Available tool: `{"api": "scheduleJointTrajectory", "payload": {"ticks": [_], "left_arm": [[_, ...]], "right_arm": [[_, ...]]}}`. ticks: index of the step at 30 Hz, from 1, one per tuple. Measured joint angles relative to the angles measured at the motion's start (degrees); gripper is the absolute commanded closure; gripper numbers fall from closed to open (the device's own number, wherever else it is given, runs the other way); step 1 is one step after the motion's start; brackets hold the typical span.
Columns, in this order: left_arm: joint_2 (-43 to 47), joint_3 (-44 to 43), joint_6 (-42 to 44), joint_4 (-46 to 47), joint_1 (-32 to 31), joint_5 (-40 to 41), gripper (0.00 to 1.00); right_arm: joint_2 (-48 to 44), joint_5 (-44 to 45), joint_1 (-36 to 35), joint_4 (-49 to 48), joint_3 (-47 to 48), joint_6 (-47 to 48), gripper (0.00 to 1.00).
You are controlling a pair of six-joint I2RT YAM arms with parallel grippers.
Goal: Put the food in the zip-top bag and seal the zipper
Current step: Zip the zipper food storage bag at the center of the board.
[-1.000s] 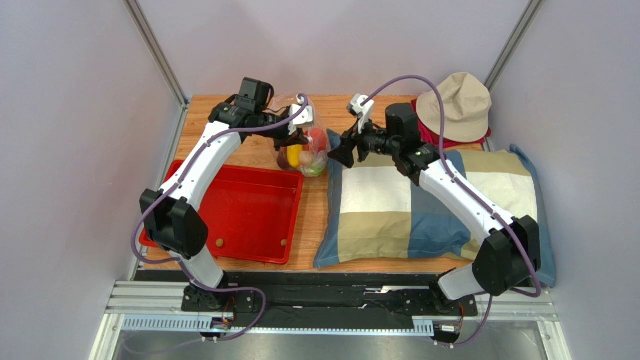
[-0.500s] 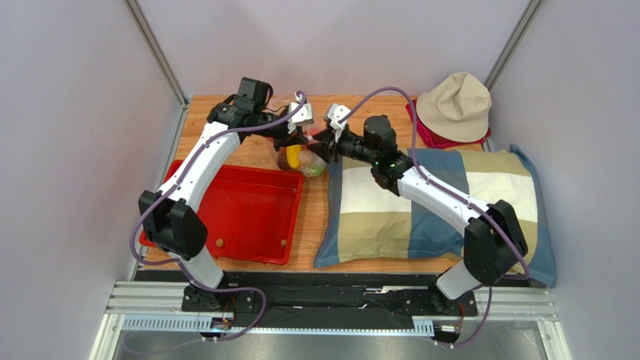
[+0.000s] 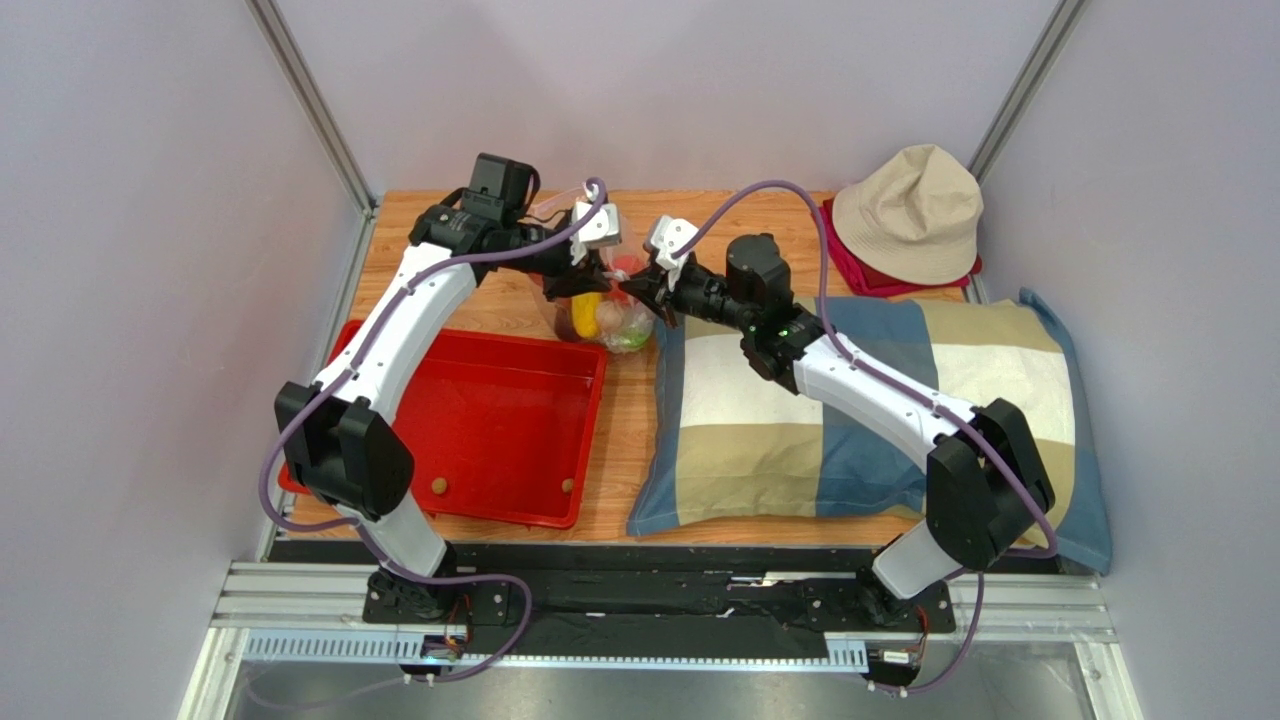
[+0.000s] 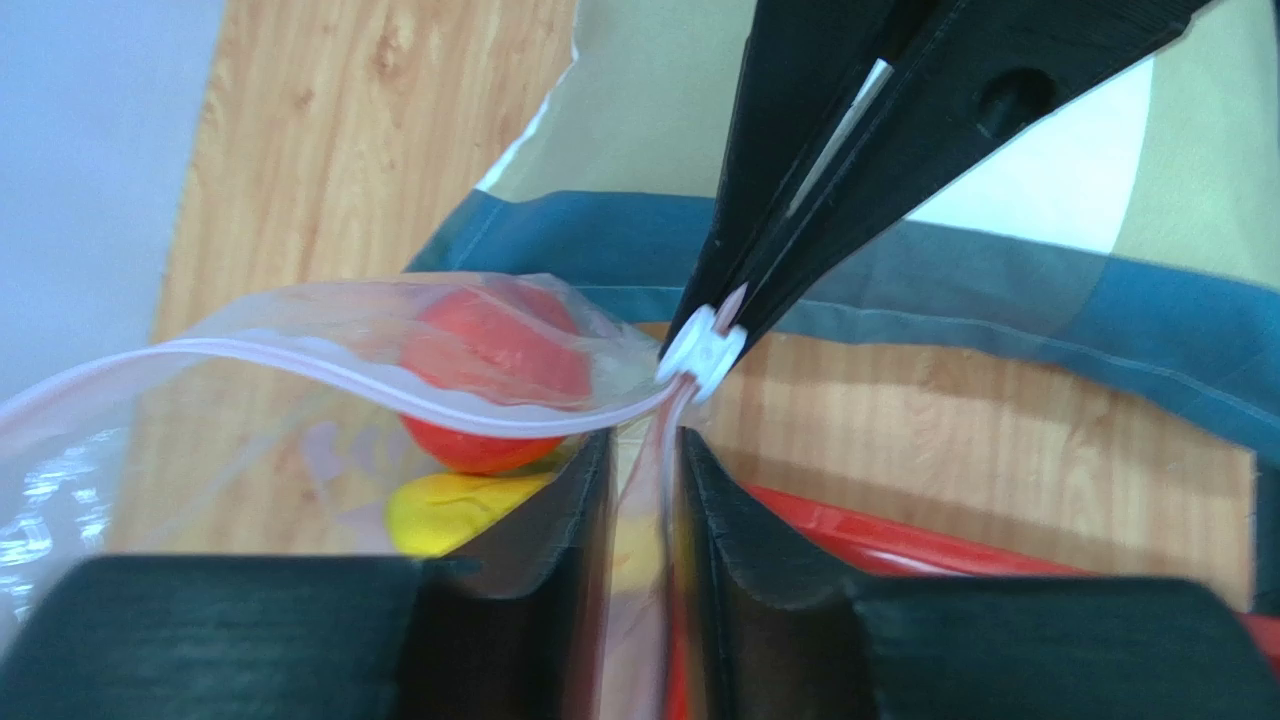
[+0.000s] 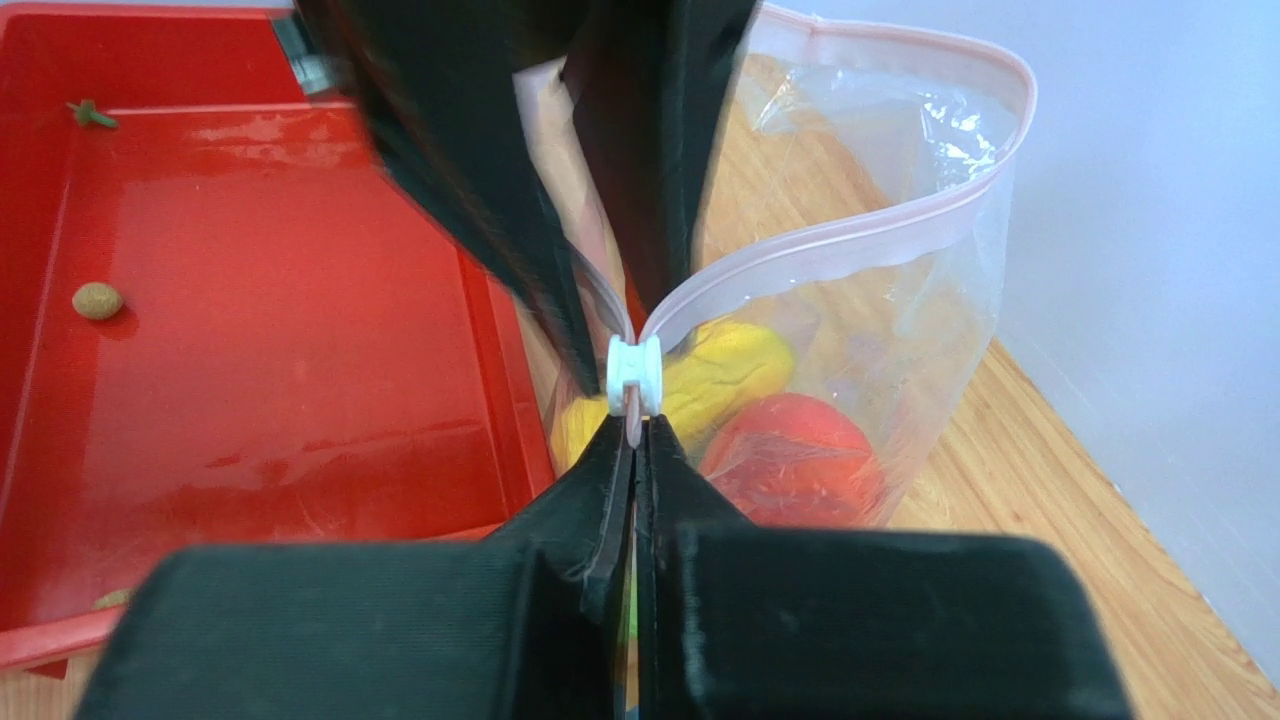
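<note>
The left gripper's fingers sit around the zipper short of the white slider, so that gripper should take the white slider itself (image 4: 702, 351) before pulling the zipper shut.
The clear zip-top bag (image 3: 618, 312) stands at the back of the table between my two grippers. It holds food: a red-orange fruit (image 5: 789, 450) and a yellow banana-like piece (image 5: 732, 368), also showing as the fruit (image 4: 489, 353) and the yellow piece (image 4: 448, 510). The pink zipper (image 5: 842, 240) gapes in a loop beyond a white slider (image 5: 633, 372). My right gripper (image 5: 634, 435) is shut on the zipper strip just behind that slider (image 4: 703, 353). My left gripper (image 4: 646, 450) faces it with its jaws slightly apart, bag film running loose between them. From above, the left gripper (image 3: 598, 276) and right gripper (image 3: 642, 285) nearly meet.
A red tray (image 3: 496, 435) lies left of the bag with small crumbs (image 5: 96, 300) in it. A checked pillow (image 3: 857, 405) fills the right half of the table. A beige hat (image 3: 909, 210) rests on red cloth at the back right.
My right gripper swung left from over the pillow to the bag's mouth and shut on the zipper. My left gripper's jaws have eased apart on the bag edge.
</note>
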State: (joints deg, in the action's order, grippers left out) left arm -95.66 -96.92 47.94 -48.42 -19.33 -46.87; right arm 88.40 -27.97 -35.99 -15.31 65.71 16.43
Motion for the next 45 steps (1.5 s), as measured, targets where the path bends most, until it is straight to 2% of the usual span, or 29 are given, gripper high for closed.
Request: {"api": "scheduleJointTrajectory", "payload": {"ticks": [2, 7, 14, 22, 33, 36, 39, 40, 45], "left_arm": [[0.6, 0.0, 0.3, -0.2, 0.9, -0.6, 0.49], [6.1, 0.8, 3.3, -0.2, 3.3, -1.0, 0.44], [14.9, 3.5, 15.3, -0.1, 2.2, -4.8, 0.43], [8.5, 1.7, 21.6, -0.4, -2.1, -4.5, 0.41], [4.1, -0.2, 26.8, -3.7, -3.5, -2.7, 0.47], [2.9, -0.9, 27.3, -4.2, -3.9, -2.1, 0.53], [2.0, -1.4, 27.5, -4.8, -4.1, -2.1, 0.64], [1.9, -1.5, 27.6, -5.0, -4.1, -2.0, 0.72], [1.4, -3.3, 28.6, -7.2, -4.3, -1.2, 0.92]], "right_arm": [[0.0, 0.0, 0.0, 0.0, -0.5, 0.4, 1.0], [-0.4, -0.2, 0.0, 0.0, -1.4, 1.0, 1.0], [-0.8, -0.2, 0.0, -0.2, -1.8, 1.0, 1.0], [-1.2, -0.6, 0.0, -1.8, -2.7, 0.9, 1.0], [-1.9, -0.4, -0.6, -2.6, -3.3, 1.0, 1.0], [-2.3, -0.4, -0.7, -2.6, -3.9, 1.2, 1.0], [-2.3, 0.0, -0.7, -2.6, -4.0, 1.4, 1.0], [-2.3, 0.0, -0.7, -2.6, -4.0, 1.4, 1.0], [-2.4, 0.5, -0.7, -2.7, -4.0, 1.5, 1.0]]}}
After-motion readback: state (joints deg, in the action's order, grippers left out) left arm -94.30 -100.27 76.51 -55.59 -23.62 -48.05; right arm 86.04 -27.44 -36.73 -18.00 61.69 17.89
